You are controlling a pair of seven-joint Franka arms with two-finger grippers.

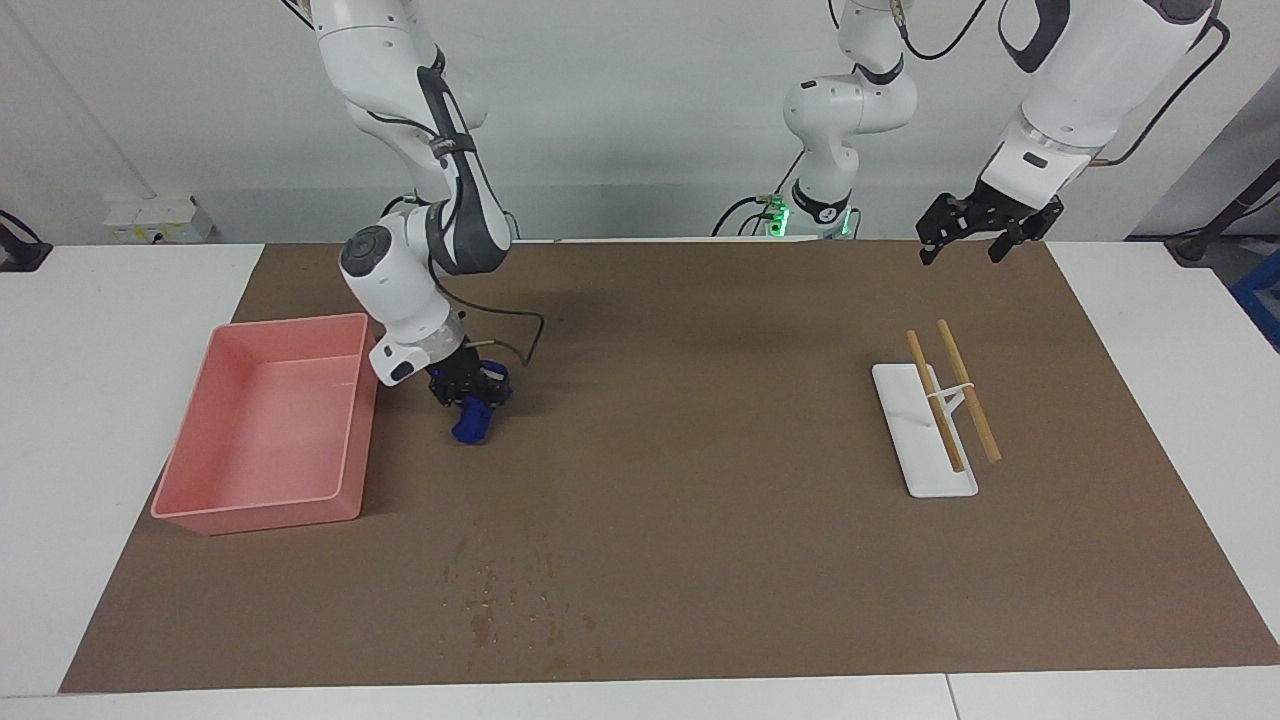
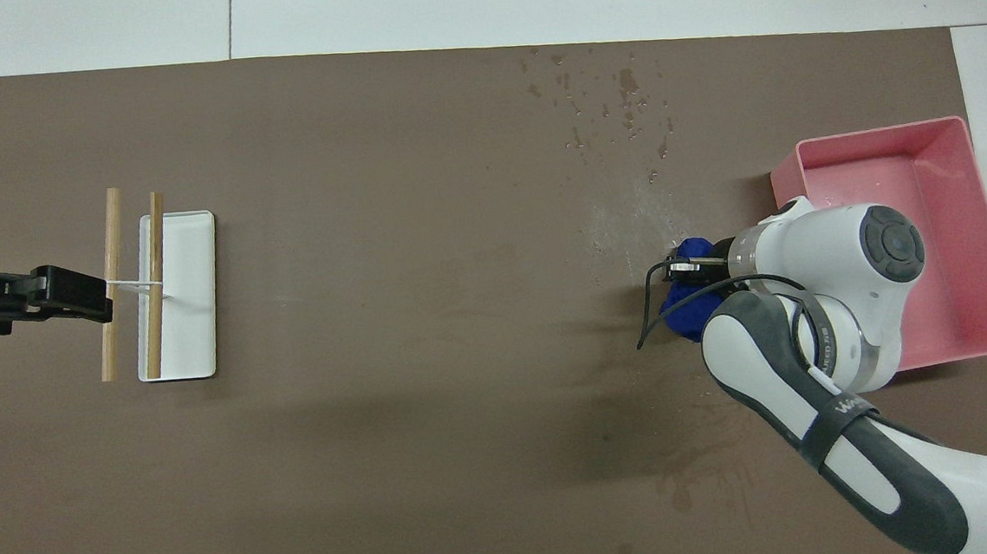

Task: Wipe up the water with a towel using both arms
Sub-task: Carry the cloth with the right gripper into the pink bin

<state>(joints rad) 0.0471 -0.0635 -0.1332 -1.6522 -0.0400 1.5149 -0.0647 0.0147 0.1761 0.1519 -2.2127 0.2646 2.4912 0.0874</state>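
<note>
I should let go of the blue towel with my right gripper in the pink tray point(image 2: 854, 232), beside the tray's side facing the white rack.
The blue towel point(image 1: 469, 424) point(image 2: 681, 314) hangs bunched from my right gripper point(image 1: 466, 398) point(image 2: 686, 269), which is shut on it just beside the pink tray. The towel's lower end reaches down to the mat; I cannot tell if it presses on it. The water point(image 1: 512, 598) point(image 2: 610, 105) is a scatter of dark specks on the brown mat, farther from the robots than the towel and near the mat's edge. My left gripper point(image 1: 972, 240) point(image 2: 102, 292) waits open and empty, raised over the mat at the left arm's end.
The pink tray point(image 1: 215, 517) point(image 2: 883, 131) stands at the right arm's end. A white rack point(image 1: 938, 480) point(image 2: 187, 246) with two wooden sticks lies at the left arm's end. Pale streaks point(image 2: 642, 230) mark the mat between towel and water.
</note>
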